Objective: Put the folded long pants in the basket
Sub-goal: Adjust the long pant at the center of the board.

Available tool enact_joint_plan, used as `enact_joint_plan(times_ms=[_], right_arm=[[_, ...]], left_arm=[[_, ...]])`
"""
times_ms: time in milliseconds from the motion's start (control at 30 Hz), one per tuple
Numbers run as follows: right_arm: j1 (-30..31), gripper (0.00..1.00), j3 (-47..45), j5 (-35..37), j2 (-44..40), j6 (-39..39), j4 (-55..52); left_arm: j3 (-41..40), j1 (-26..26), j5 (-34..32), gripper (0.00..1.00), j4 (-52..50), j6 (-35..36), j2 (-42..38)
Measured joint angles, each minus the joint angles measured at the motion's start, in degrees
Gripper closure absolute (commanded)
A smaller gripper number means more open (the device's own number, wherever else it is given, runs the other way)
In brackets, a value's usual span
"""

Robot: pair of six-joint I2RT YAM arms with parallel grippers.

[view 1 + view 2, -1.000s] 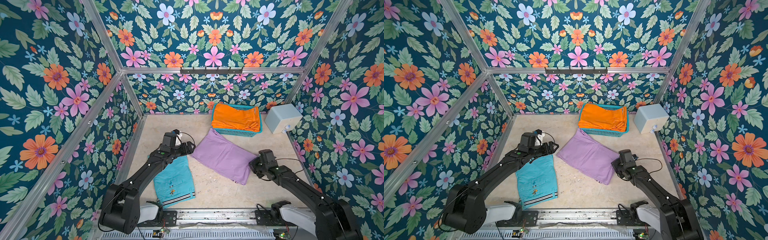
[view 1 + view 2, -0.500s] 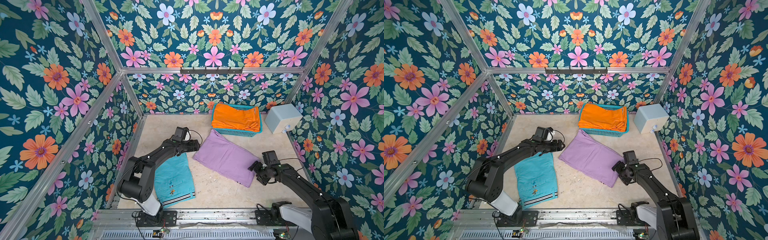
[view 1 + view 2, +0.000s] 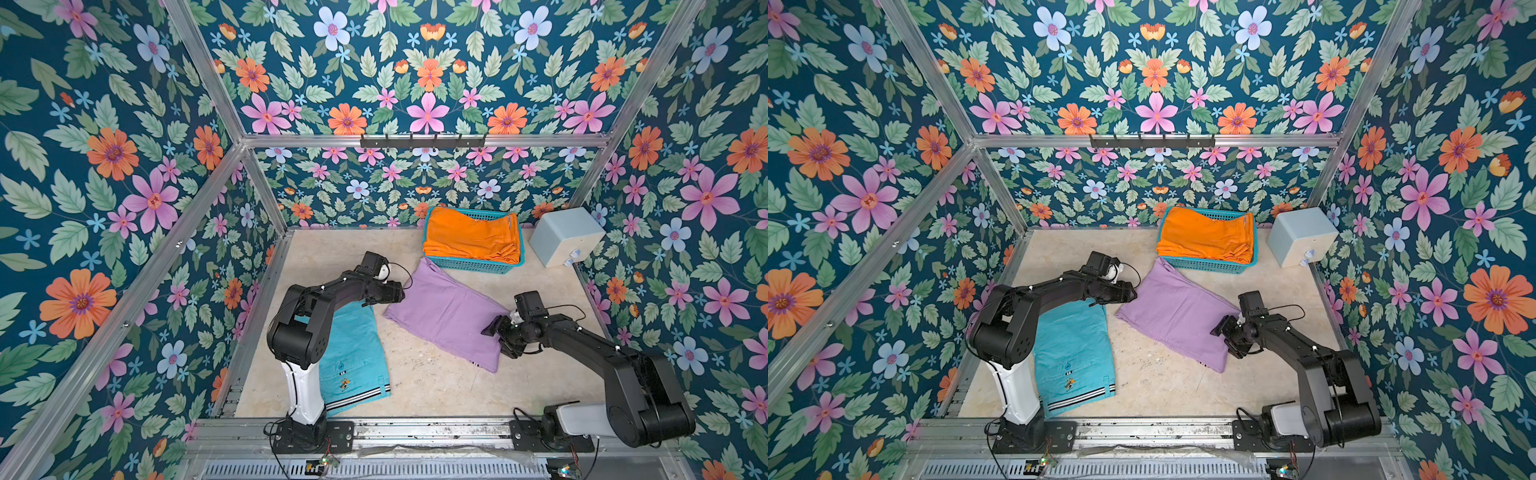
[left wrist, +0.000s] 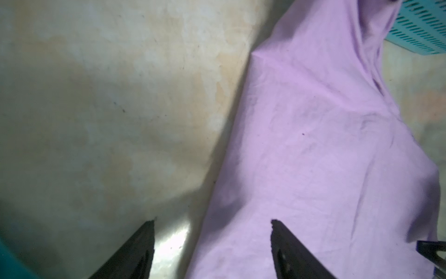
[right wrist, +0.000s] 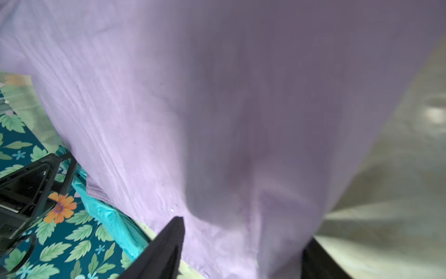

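The lilac pants are lying at a slant to the teal basket. Next, I take their short edge (image 3: 493,352) deeper with my right gripper and help turn them square before the lift.
Lilac folded long pants (image 3: 449,316) (image 3: 1177,316) lie slanted mid-table, one corner touching the teal basket (image 3: 469,266) (image 3: 1204,264). Orange pants (image 3: 473,239) fill the basket. Turquoise pants (image 3: 357,357) with a striped waistband lie flat at the front left, partly under my left arm. My left gripper (image 3: 399,293) (image 4: 212,221) is open astride the lilac pants' (image 4: 325,145) left edge, one finger over the table, one over cloth. My right gripper (image 3: 496,332) (image 5: 243,232) is at their right edge, jaws apart with a lilac fold (image 5: 217,96) between them.
A pale grey-blue box (image 3: 567,237) stands at the back right beside the basket. Flowered walls close in the table on three sides. The arm bases sit on a metal rail (image 3: 415,432) along the front edge.
My left arm has reached right to the lilac pants' left edge. My right gripper has gone from shut to open and edged onto the pants' right edge.
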Motion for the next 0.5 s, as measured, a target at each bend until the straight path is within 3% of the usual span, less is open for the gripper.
enact_joint_plan(times_ms=[300,433,500], right_arm=[[0.44,0.62,5.14,-3.67,8.04,-4.59,-0.9],[0.61,0.68,6.62,-5.99,10.67,-6.25,-0.83],[0.74,0.66,7.08,-6.91,11.52,-6.78,-0.55]], left_arm=[[-1.6,0.0,1.22,0.22,2.34,0.02,-0.61],[-1.88,0.0,1.49,0.22,2.29,0.02,-0.85],[-2.23,0.0,1.77,0.22,2.32,0.02,-1.09]])
